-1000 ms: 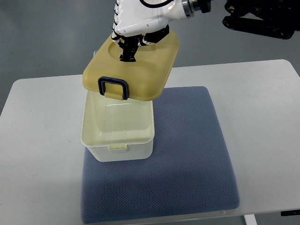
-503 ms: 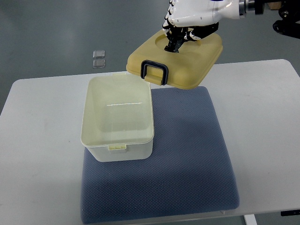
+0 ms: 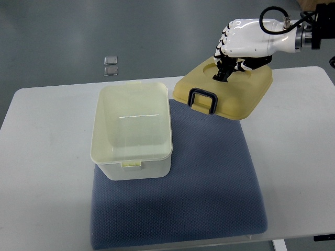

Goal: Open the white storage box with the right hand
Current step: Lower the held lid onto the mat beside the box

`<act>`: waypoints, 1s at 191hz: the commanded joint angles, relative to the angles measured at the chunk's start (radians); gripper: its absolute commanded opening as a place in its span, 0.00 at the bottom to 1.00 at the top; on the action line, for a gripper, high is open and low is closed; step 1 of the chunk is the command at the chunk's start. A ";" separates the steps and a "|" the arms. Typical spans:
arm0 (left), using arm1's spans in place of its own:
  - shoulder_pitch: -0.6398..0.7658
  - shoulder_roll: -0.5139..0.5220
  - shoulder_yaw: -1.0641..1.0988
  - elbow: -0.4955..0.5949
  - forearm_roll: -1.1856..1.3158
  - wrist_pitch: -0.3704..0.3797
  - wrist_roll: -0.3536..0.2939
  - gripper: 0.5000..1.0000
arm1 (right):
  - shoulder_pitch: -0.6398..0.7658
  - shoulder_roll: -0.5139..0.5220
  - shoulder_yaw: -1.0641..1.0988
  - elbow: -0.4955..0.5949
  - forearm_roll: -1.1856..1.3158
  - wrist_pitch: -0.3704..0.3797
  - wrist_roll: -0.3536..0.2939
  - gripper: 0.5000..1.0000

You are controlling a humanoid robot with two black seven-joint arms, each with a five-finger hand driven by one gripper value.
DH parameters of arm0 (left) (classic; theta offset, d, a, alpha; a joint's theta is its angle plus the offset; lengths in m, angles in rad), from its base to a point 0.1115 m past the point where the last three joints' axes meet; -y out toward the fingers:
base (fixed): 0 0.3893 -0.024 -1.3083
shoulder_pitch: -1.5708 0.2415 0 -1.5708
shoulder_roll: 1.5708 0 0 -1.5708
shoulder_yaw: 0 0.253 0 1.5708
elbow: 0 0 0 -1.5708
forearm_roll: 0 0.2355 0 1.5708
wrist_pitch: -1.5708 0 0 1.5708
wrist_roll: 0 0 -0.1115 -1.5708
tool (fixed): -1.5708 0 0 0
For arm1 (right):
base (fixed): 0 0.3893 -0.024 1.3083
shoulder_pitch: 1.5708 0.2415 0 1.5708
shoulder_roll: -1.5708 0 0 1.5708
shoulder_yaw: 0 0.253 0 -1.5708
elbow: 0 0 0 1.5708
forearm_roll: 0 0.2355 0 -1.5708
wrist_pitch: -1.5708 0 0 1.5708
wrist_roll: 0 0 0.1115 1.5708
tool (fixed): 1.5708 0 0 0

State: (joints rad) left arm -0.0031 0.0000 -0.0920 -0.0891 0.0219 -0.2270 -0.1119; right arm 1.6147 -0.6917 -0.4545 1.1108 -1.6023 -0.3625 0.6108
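The robot's right hand needs to lower and release the tan lid, now still held up in the air, on the bare blue mat (image 3: 215,140), next to the open white storage box.
The white storage box (image 3: 132,157) stands open and empty on the left part of the blue mat (image 3: 209,183). Its mustard yellow lid (image 3: 235,97), with a dark latch (image 3: 202,100) at its near edge, is held off to the right of the box, low over the mat's far right corner and the table. My right hand (image 3: 230,65) comes in from the upper right and is shut on the lid's top handle recess. The left arm does not show.
The white table (image 3: 47,172) carries the mat. Two small clear squares (image 3: 110,65) lie on the grey floor beyond the table's far edge. The table's right side (image 3: 298,157) is bare.
My right hand has carried the lid from above the box rightward and down, to the mat's far right corner. The box has stayed in place, now fully uncovered.
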 commanded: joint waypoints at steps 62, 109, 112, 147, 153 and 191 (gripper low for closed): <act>0.000 0.000 0.000 0.000 0.000 0.000 0.000 1.00 | -0.170 0.004 0.063 0.023 -0.068 -0.013 0.000 0.00; 0.000 0.000 0.000 -0.001 0.000 0.000 0.001 1.00 | -0.265 0.029 0.131 0.021 -0.123 -0.013 0.000 0.00; 0.000 0.000 0.000 0.000 0.001 0.000 0.000 1.00 | -0.272 0.031 0.134 0.021 -0.126 -0.013 0.000 0.00; 0.000 0.000 0.000 0.000 0.000 0.000 0.000 1.00 | -0.311 0.055 0.146 0.011 -0.143 -0.016 0.000 0.00; 0.000 0.000 0.000 -0.001 0.001 0.000 0.001 1.00 | -0.312 0.063 0.146 0.007 -0.146 -0.024 0.000 0.00; 0.000 0.000 0.000 0.000 0.001 0.000 0.000 1.00 | -0.372 0.078 0.188 -0.025 -0.146 -0.085 0.000 0.55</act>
State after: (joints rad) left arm -0.0031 0.0000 -0.0920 -0.0893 0.0219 -0.2270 -0.1119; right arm 1.2753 -0.6213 -0.2964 1.1003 -1.7488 -0.4204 0.6108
